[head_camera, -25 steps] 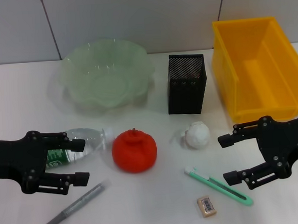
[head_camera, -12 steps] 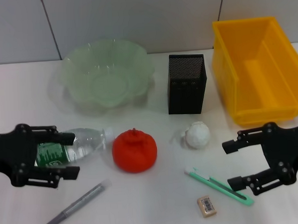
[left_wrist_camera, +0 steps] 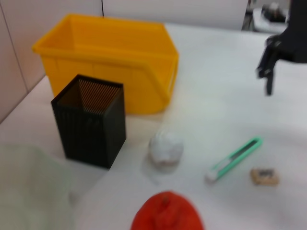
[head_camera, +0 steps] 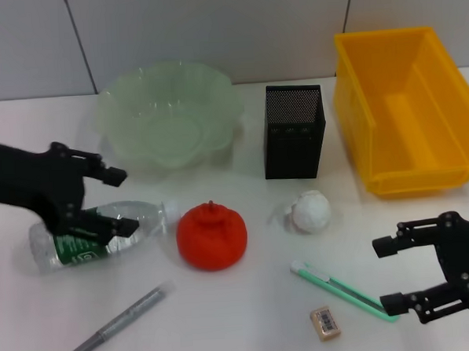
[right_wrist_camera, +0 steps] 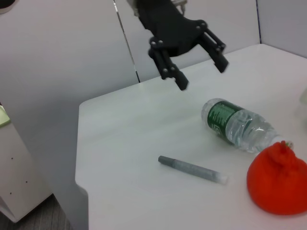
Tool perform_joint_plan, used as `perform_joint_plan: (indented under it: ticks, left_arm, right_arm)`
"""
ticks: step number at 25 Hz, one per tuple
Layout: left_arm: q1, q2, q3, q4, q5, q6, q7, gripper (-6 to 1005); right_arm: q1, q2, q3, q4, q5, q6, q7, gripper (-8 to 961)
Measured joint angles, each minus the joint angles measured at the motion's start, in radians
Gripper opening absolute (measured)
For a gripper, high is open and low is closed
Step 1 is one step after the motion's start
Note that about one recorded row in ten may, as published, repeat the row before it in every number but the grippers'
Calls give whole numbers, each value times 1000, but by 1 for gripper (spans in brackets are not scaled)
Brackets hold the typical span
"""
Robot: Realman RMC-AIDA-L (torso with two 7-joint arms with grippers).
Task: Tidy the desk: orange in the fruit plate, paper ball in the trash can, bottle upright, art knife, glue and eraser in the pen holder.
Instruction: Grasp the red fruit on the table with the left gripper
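I move my left gripper to the orange's top [head_camera: 211, 210] [left_wrist_camera: 166, 197] next and close it there, because the orange belongs in the fruit plate.
A clear bottle [head_camera: 81, 248] with a green label lies on its side at the left. My left gripper [head_camera: 126, 201] hovers open over its cap end, holding nothing; the right wrist view shows the left gripper [right_wrist_camera: 202, 76] above the bottle [right_wrist_camera: 237, 125]. The orange [head_camera: 212, 236] sits mid-table, with the paper ball [head_camera: 310, 211] to its right. The green art knife [head_camera: 343, 290] and the eraser [head_camera: 325, 324] lie near the front. A grey glue stick [head_camera: 120, 321] lies front left. My right gripper [head_camera: 384, 275] is open, just right of the knife's tip.
The green fruit plate [head_camera: 214, 90] stands at the back left, the black mesh pen holder [head_camera: 293, 131] at the back centre, and the yellow bin [head_camera: 356, 98] at the back right. The white table [head_camera: 250, 316] ends close to the glue stick's side.
My left gripper has pulled left and then swung toward the back, now over the bottle. My right gripper has drifted right and toward the front edge. No object has moved.
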Motion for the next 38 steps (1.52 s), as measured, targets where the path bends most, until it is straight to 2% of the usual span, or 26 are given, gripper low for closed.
perform_joint_plan:
  ticks: [2, 4, 7, 8, 12, 15, 21, 24, 38]
  left_arm:
    - [-50, -34, 28, 3, 108, -47, -7, 799]
    - [-59, -38, 43, 0, 125, -62, -14, 799]
    - [-73, -42, 148, -9, 138, -129, -61, 799]
    - [-73, -42, 148, -9, 138, -129, -61, 799]
    - [-79, -45, 351, -17, 131, -221, -142, 799]
    - [-86, -47, 418, -44, 128, -265, -178, 798]
    - [-108, -50, 429, -108, 93, -314, -183, 798]
    - [-117, -50, 452, -178, 64, -389, -180, 798]
    - [-129, -50, 492, -296, 30, -516, -173, 798]
  right_arm:
    - [-12, 0, 0, 0, 1, 0, 0, 822]
    - [-14, 0, 2, 0, 2, 0, 0, 822]
    - [-20, 0, 20, 2, 3, 0, -3, 822]
    - [-20, 0, 20, 2, 3, 0, -3, 822]
    - [-21, 2, 34, 8, 3, 5, -11, 822]
    - [-19, 3, 34, 9, 3, 7, -13, 822]
    - [-9, 7, 34, 9, 3, 9, -20, 822]
    - [-2, 7, 34, 13, 3, 10, -24, 822]
    - [15, 7, 34, 35, 3, 21, -38, 823]
